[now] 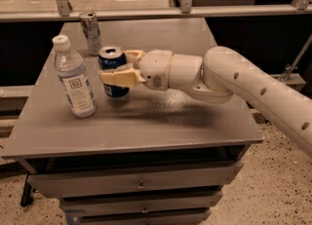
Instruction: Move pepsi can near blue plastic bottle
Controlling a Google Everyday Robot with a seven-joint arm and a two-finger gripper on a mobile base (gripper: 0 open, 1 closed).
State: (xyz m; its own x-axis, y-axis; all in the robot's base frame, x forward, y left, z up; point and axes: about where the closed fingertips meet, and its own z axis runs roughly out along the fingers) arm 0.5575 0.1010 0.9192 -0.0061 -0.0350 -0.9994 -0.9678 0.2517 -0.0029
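My gripper should put the pepsi can down on the grey table (105, 110), close against the plastic bottle.
The pepsi can (111, 61) is dark blue with a silver top and stands upright, held between my gripper's fingers. My gripper (117, 66) reaches in from the right on a white arm and is shut on the can, with one tan finger (119, 77) across its front and one behind. The plastic bottle (73, 80), clear with a white cap and label, stands upright just left of the can with a small gap between them. I cannot tell whether the can's base touches the table (146, 121).
A slim silver-grey can (90, 31) stands at the back left of the grey table, behind the bottle and the pepsi can. The table top has drawers (141, 185) below its front edge. A metal rail (146, 12) runs behind the table.
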